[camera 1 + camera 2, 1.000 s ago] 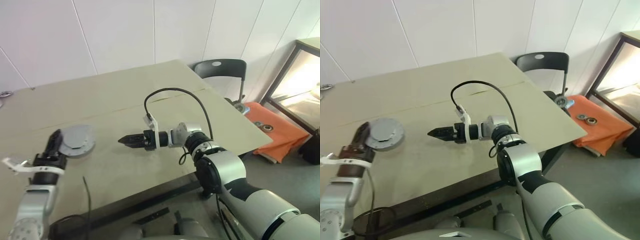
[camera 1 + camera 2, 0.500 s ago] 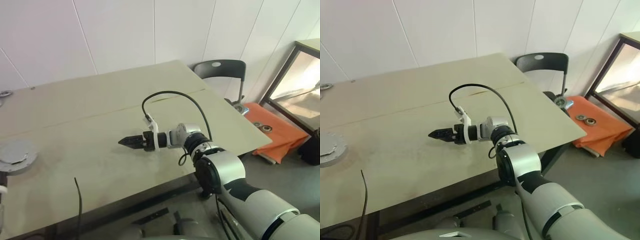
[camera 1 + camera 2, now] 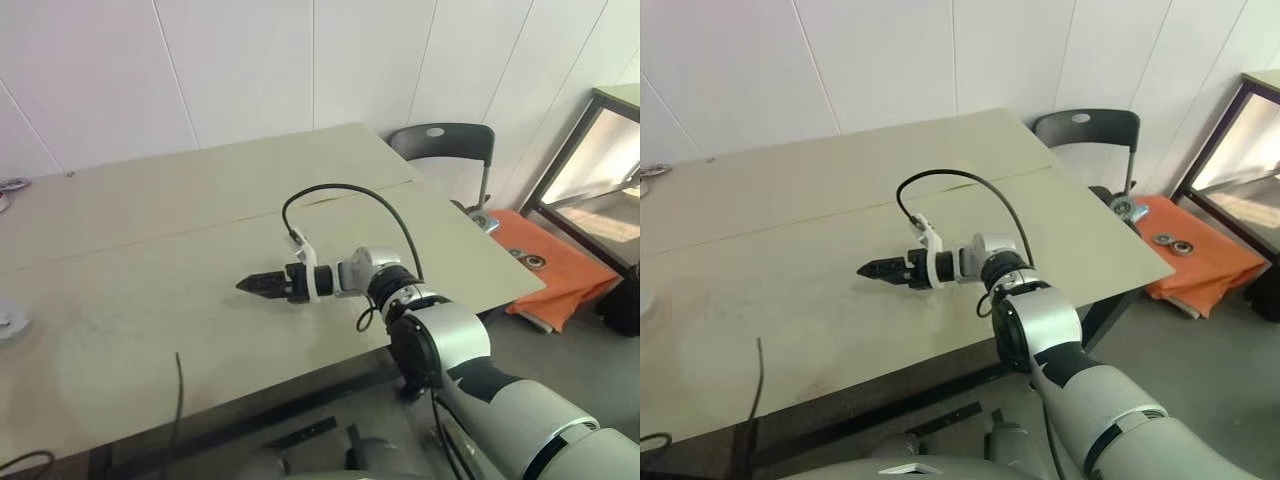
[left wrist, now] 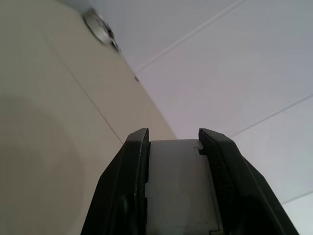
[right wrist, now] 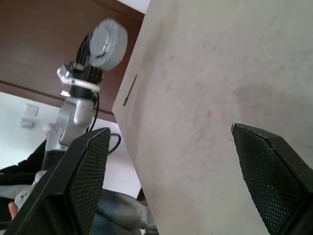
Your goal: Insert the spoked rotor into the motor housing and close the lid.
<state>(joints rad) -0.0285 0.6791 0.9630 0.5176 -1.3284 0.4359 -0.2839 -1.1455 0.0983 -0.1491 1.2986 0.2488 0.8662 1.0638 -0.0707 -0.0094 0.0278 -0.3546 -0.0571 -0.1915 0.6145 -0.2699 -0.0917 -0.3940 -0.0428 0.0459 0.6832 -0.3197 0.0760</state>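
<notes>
Next, my left gripper lets go of the grey disc on the beige table before its long seam point(image 3: 81, 313), facing the tip of my right gripper.
My left gripper point(image 4: 173, 139) is shut on a round grey disc point(image 4: 177, 186), seen edge-on between its two black fingers. The right wrist view shows that left gripper point(image 5: 92, 48) above the left part of the table, holding the disc point(image 5: 108, 43) flat. My right gripper point(image 3: 262, 284) hovers low over the middle of the beige table point(image 3: 200, 220), pointing left, open, with nothing between its fingers point(image 5: 88, 171). The spoked rotor and the motor housing are out of view.
A small silvery round thing point(image 4: 100, 30) lies at the table's far left edge point(image 3: 10, 184). A black cable point(image 3: 345, 190) loops above my right wrist. A dark chair point(image 3: 442, 140) and an orange surface point(image 3: 555, 270) with round metal parts stand right of the table.
My left arm has swung out to the left with the grey disc, leaving the head views at their left edge. The right gripper has stayed where it was.
</notes>
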